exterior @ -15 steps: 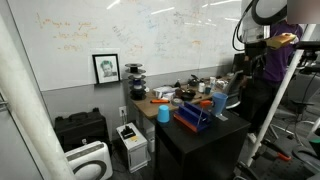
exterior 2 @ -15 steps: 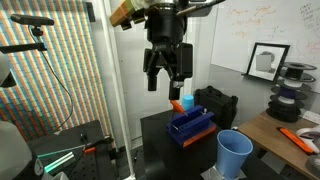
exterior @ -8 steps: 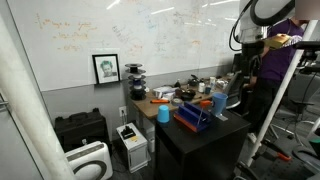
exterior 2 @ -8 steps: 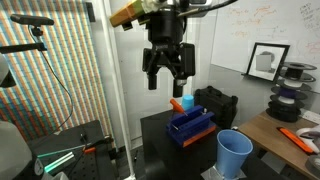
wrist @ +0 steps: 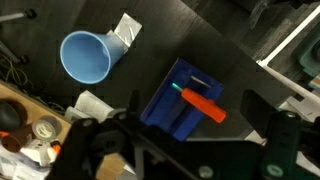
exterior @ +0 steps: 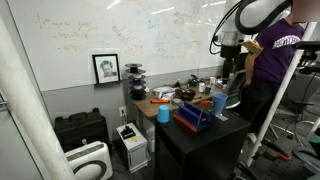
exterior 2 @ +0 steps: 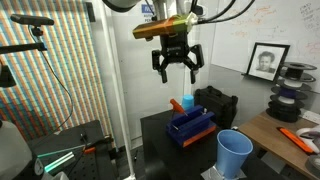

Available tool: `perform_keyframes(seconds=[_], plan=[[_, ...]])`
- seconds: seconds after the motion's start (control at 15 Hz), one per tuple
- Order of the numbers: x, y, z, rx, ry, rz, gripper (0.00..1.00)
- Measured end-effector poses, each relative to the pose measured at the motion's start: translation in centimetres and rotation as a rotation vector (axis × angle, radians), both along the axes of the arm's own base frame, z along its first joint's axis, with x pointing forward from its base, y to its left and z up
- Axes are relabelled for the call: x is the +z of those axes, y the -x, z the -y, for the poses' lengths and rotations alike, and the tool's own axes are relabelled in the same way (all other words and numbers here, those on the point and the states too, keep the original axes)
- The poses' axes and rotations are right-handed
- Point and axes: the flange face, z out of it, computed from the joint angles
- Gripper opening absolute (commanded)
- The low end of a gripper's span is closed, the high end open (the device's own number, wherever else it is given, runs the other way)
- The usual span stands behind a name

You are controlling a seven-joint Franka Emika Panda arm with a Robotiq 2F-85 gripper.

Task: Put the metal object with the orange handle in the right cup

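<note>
Next, my gripper will go to the upper end of the orange handle (exterior: 206, 103) (wrist: 214, 111) on the metal object in the blue rack and close there.
The metal object with the orange handle (wrist: 203, 102) lies across the blue rack (wrist: 172, 105) in the wrist view. In an exterior view its orange handle (exterior 2: 187, 101) sticks up at the rack's far end. One blue cup (wrist: 88, 55) stands on the black table near the rack, and shows in both exterior views (exterior 2: 233, 153) (exterior: 163, 113). Another blue cup (exterior: 218, 102) stands behind the rack, partly hidden behind the handle in an exterior view. My gripper (exterior 2: 177, 67) hangs open and empty well above the rack; it also shows in the wrist view (wrist: 190, 150) and in an exterior view (exterior: 227, 62).
A wooden desk (exterior 2: 270, 128) crowded with small items adjoins the black table (exterior 2: 160, 135). A piece of silver tape lies under the first cup. A person in purple (exterior: 272, 60) stands behind the table. A black case and a white appliance (exterior: 92, 160) sit on the floor.
The arm has swung over the table. The gripper has shifted sideways, turned about its axis and stayed open and empty. The objects have not moved.
</note>
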Motion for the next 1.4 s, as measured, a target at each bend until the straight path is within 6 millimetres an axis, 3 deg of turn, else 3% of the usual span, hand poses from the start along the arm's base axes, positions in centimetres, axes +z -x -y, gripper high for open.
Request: perform_keyframes(seconds=[0.4, 0.67, 1.07, 1.4], plan=[[-4.0, -3.2, -1.4, 0.292, -0.101, 0.058, 1.0], [-6.8, -4.0, -2.9, 0.471, -0.197, 0.064, 1.0], [-9.3, -2.9, -6.1, 0.751, -0.354, 0.029, 1.0], [-10.8, -1.2, -5.4, 0.999, -0.467, -0.078, 1.0]])
